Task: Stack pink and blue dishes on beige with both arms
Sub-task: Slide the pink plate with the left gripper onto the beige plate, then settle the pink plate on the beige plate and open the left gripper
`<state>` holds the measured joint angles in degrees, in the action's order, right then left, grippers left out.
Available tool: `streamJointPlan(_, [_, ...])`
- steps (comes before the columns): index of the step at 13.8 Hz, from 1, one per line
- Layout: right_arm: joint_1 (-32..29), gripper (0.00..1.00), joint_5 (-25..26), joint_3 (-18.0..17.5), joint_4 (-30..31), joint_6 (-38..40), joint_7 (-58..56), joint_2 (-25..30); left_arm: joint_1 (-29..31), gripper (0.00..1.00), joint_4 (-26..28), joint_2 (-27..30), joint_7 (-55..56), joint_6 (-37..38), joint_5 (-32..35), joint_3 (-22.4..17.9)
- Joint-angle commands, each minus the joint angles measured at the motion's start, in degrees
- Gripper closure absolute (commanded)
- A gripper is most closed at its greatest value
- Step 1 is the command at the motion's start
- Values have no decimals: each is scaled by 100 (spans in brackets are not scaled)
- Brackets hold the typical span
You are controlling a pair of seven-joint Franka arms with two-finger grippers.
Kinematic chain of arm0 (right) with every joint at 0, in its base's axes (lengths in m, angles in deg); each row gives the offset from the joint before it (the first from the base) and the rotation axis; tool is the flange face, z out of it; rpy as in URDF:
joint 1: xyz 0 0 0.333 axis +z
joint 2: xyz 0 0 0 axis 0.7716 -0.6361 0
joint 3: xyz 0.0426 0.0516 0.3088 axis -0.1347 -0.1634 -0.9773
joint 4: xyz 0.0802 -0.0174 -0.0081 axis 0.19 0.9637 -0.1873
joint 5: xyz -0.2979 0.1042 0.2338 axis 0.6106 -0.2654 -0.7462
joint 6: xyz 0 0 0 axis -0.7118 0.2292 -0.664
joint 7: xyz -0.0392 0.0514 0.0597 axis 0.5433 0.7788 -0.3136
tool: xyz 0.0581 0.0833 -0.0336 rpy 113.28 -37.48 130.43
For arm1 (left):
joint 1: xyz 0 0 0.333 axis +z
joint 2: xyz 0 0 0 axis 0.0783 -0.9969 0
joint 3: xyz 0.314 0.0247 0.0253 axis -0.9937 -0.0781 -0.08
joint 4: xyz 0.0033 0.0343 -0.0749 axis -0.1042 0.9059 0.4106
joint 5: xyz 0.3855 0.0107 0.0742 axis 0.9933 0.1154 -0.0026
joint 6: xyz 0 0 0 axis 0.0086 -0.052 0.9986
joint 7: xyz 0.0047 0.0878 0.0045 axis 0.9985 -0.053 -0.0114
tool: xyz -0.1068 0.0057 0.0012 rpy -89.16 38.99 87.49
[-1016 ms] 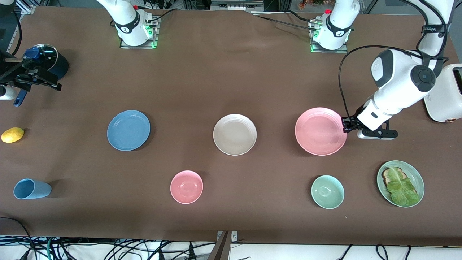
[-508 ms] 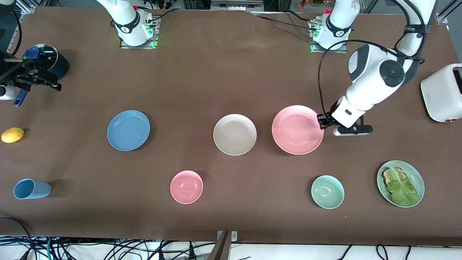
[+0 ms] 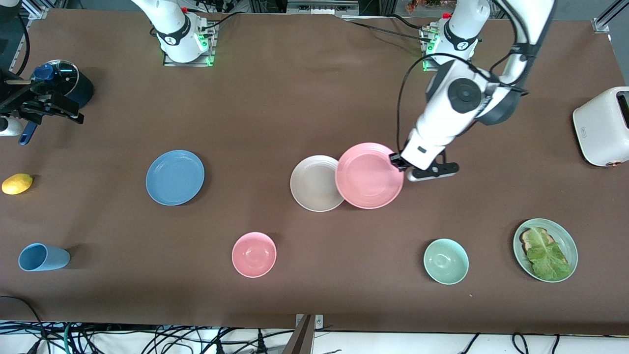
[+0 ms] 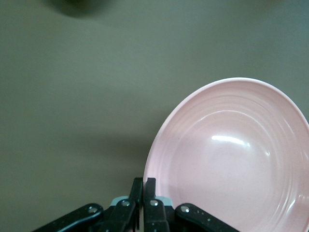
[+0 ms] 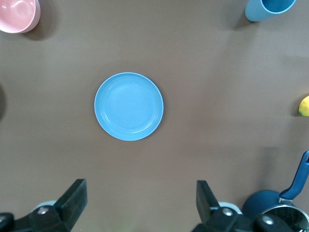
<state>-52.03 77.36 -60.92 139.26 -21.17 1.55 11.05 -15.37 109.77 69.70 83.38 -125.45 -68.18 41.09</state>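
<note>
Next, I release the pink plate with my left gripper squarely over the middle of the beige plate [image 3: 319, 183].
The pink plate [image 3: 369, 175] hangs by its rim from my left gripper [image 3: 397, 162], which is shut on it. The plate's free edge overlaps the rim of the beige plate [image 3: 314, 184], which lies on the table's middle. In the left wrist view the black fingers [image 4: 144, 186] pinch the pink plate [image 4: 231, 159] at its edge. The blue plate [image 3: 175, 177] lies flat toward the right arm's end. My right gripper [image 3: 49, 107] waits open by the dark pot, with nothing between its fingers [image 5: 140, 193]. The right wrist view shows the blue plate [image 5: 129, 106] well ahead of them.
A pink bowl [image 3: 254, 254], a green bowl [image 3: 445, 261] and a pale green plate with lettuce [image 3: 545, 250] sit nearer the front camera. A blue cup [image 3: 43, 257], a lemon [image 3: 17, 183] and a dark pot [image 3: 66, 83] are at the right arm's end. A white toaster [image 3: 604, 127] stands at the left arm's end.
My left gripper has carried the pink plate sideways from the left arm's end toward the beige plate, and its edge now overlaps the beige rim. The right arm has not moved.
</note>
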Motion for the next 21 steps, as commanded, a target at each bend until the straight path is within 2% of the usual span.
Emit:
streamJointPlan(1, [-67,0,-71,-31,-116,101,-25,-41,-475,100,-649,-624,1099,5,623,-42])
streamJointPlan(3, [-75,0,-71,-31,-107,101,-25,-41,-687,100,-774,-871,1620,-248,985,-42])
streamJointPlan(4, [-102,0,-71,-31,-107,101,-25,-67,-714,100,-756,-941,1813,-494,1004,-42])
streamJointPlan(11, [-111,0,-80,-31,-107,101,-25,-67,-1267,100,-774,-1407,2614,-1006,1143,-130])
streamJointPlan(15, [-111,0,-80,-31,-107,101,-17,-67,-1294,100,-765,-1557,3239,-1226,1864,-139])
streamJointPlan(20, [-102,0,-80,-31,-116,101,-8,-67,-1329,100,-765,-1663,3327,-1349,1892,-139])
streamJointPlan(21, [-102,0,-80,-31,-116,101,-8,-67,-1329,96,-756,-1680,3336,-1349,1892,-139])
